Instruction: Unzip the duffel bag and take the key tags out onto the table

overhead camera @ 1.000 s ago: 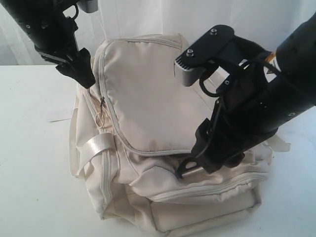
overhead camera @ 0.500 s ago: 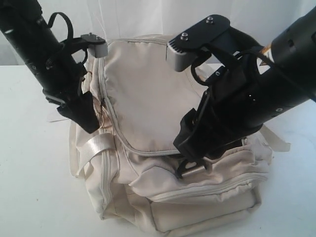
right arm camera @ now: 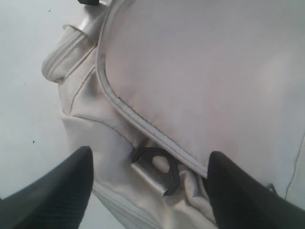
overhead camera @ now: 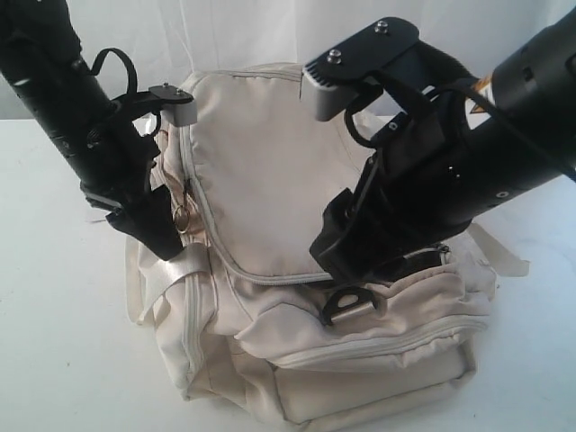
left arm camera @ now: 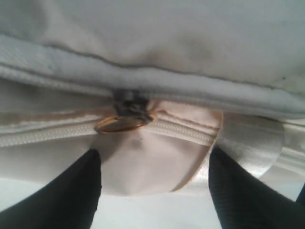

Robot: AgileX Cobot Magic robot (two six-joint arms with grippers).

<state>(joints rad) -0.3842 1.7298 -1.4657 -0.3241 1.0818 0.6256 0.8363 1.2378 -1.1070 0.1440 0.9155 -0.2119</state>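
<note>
The metal ring is tucked under the bag's top edge beyond my fingers, so next my left gripper reaches deeper and closes on the zipper pull (left arm camera: 129,105) before it pulls.
The cream duffel bag (overhead camera: 270,180) stands partly unzipped on the white table (overhead camera: 54,342), with a dark gap at the front. Its zipper pull with a small metal ring (overhead camera: 183,216) hangs at the bag's left side; in the left wrist view the ring (left arm camera: 121,124) sits just beyond my open left gripper (left arm camera: 155,183), whose right finger is by a satin strap (left arm camera: 252,148). My right gripper (right arm camera: 147,188) is open over the bag's front, its fingers (right arm camera: 52,191) either side of a black D-ring (right arm camera: 159,169) that also shows in the exterior view (overhead camera: 349,303). The key tags are hidden.
A satin strap loop (overhead camera: 171,270) lies at the bag's left front. A side pocket with its own zipper (overhead camera: 378,346) faces the front. A white curtain (overhead camera: 270,31) hangs behind. A flat white paper (overhead camera: 108,214) lies left of the bag.
My left arm has come down from above the bag to the zipper pull at the left side. My right arm has shifted left and slightly up over the D-ring.
</note>
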